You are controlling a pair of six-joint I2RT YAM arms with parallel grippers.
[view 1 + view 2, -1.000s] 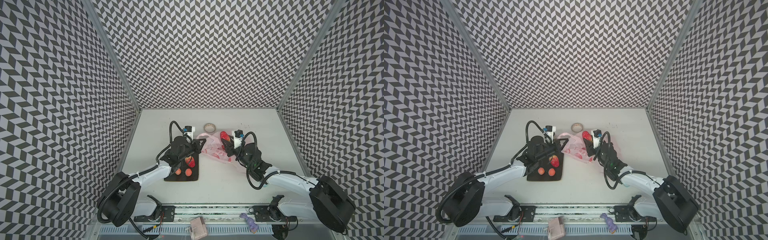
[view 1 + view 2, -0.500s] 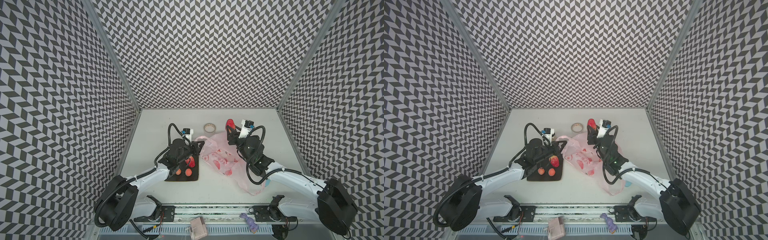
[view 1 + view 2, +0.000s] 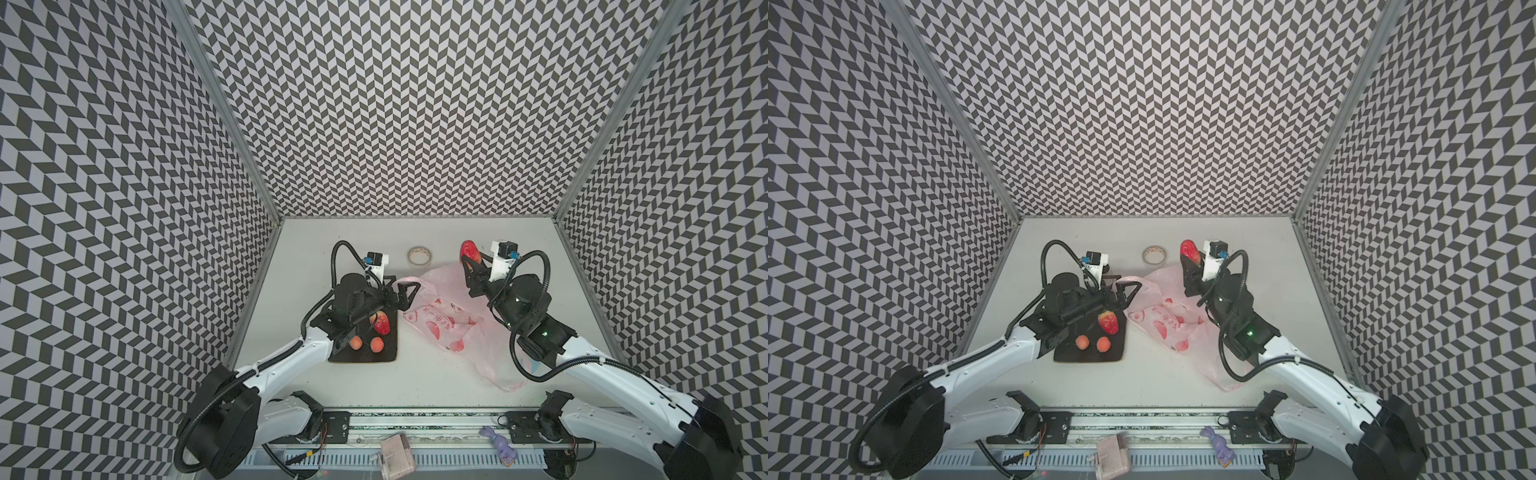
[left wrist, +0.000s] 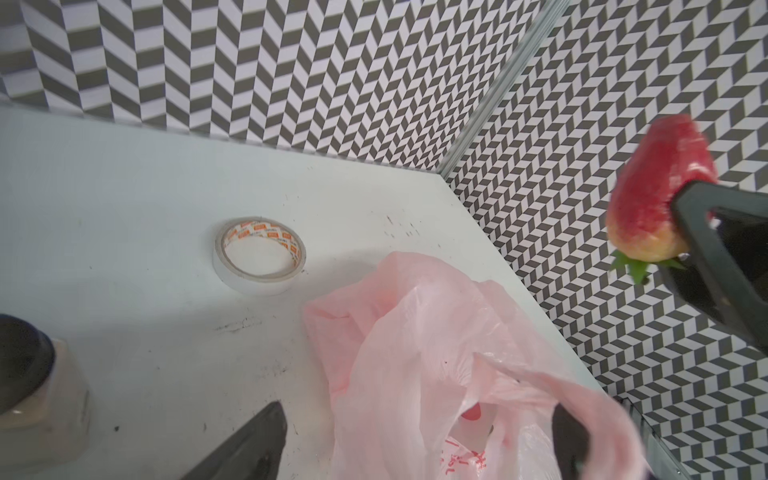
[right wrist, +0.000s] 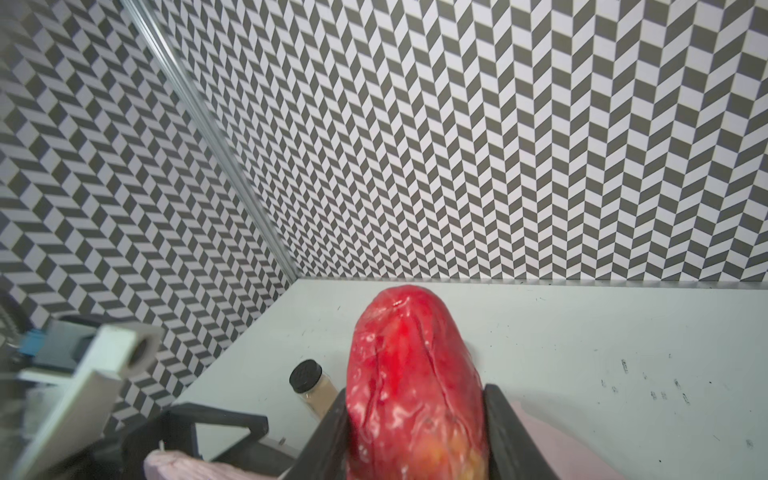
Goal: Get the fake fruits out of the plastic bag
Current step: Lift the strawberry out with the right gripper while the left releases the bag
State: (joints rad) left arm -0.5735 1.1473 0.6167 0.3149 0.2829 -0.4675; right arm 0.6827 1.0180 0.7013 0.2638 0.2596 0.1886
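The red strawberry, now raised over the bag's far side, will go down from my right gripper onto the black tray's far corner (image 3: 349, 315), where I need to set it behind the orange-pink balls.
My right gripper (image 3: 471, 264) is raised over the far side of the plastic bag (image 3: 449, 320) and shut on a red strawberry (image 3: 469, 250) that points up; the fruit fills the lower middle of the right wrist view (image 5: 415, 390). The pink bag lies slack on the table between the arms. My left gripper (image 3: 405, 287) stands open at the bag's left edge, with the film lying between its fingers (image 4: 249, 449) and draped over the other one. A strawberry (image 3: 382, 324) and two orange-pink balls (image 3: 356, 343) (image 3: 377, 344) lie on the black tray (image 3: 388, 357). Whatever is inside the bag is hidden.
A tape roll (image 3: 418, 255) lies behind the bag. A small bottle with a black cap (image 4: 25, 374) stands by my left gripper. A purple toy (image 3: 503, 444) and a pink box (image 3: 397, 457) sit on the front rail. Patterned walls close three sides.
My left gripper has opened and let the bag's edge go. My right gripper has lifted the strawberry up and back, out of the bag, which has sagged flat.
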